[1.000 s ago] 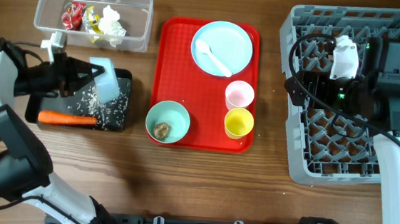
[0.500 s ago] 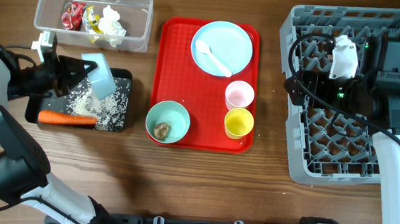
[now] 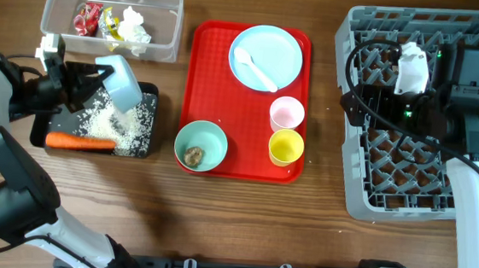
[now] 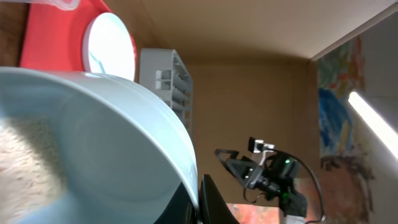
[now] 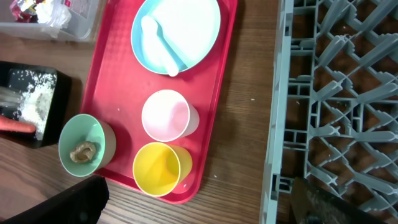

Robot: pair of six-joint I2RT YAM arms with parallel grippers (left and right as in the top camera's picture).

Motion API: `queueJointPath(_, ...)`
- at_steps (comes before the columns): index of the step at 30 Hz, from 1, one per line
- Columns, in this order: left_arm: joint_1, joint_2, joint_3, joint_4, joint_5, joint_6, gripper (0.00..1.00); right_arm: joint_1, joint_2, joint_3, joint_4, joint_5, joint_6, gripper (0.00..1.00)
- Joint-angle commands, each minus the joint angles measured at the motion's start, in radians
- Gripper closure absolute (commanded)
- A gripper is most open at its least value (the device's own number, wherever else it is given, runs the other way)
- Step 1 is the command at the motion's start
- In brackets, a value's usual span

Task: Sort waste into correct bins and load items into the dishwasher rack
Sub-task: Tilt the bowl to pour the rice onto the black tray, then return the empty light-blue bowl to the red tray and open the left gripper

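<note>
My left gripper needs to let go of the light blue bowl on the red tray [image 3: 209, 89], in the spot between the second bowl and the plate.
My left gripper [image 3: 96, 81] is shut on the rim of a light blue bowl [image 3: 119, 81], held tipped on its side over the black tray [image 3: 147, 92]. White rice [image 3: 119, 123] lies piled on that tray beside an orange carrot [image 3: 80, 142]. In the left wrist view the bowl [image 4: 93, 137] fills the lower left of the frame, its rim pinched between the fingers [image 4: 208, 202]. My right gripper [image 5: 208, 205] is open and holds nothing, hovering over the left edge of the grey rack [image 3: 408, 164]. A second bowl [image 3: 201, 145] holds a brown lump [image 3: 193, 155].
The red tray [image 3: 208, 46] carries the plate [image 3: 266, 57] with a white spoon [image 3: 255, 68], a pink cup [image 3: 286, 114] and a yellow cup [image 3: 286, 146]. The clear tub [image 3: 62, 0] at back left holds wrappers [image 3: 88, 18] and tissue [image 3: 133, 26].
The left gripper has drawn the tipped bowl a little left and back over the black tray, and the rice pile beneath has grown. The right arm has not moved.
</note>
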Motion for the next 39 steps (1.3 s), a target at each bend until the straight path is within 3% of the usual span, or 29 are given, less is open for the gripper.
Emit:
queueJointPath(1,0.006,0.005,-0.005,-0.014,0.072,0.023,0.96,0.007,0.011,0.003,-0.003,0.018,0.001,0.04)
queueJointPath(39,0.006,0.005,-0.005,-0.065,0.126,0.021,0.96,0.007,0.011,0.003,-0.003,0.018,0.001,0.04)
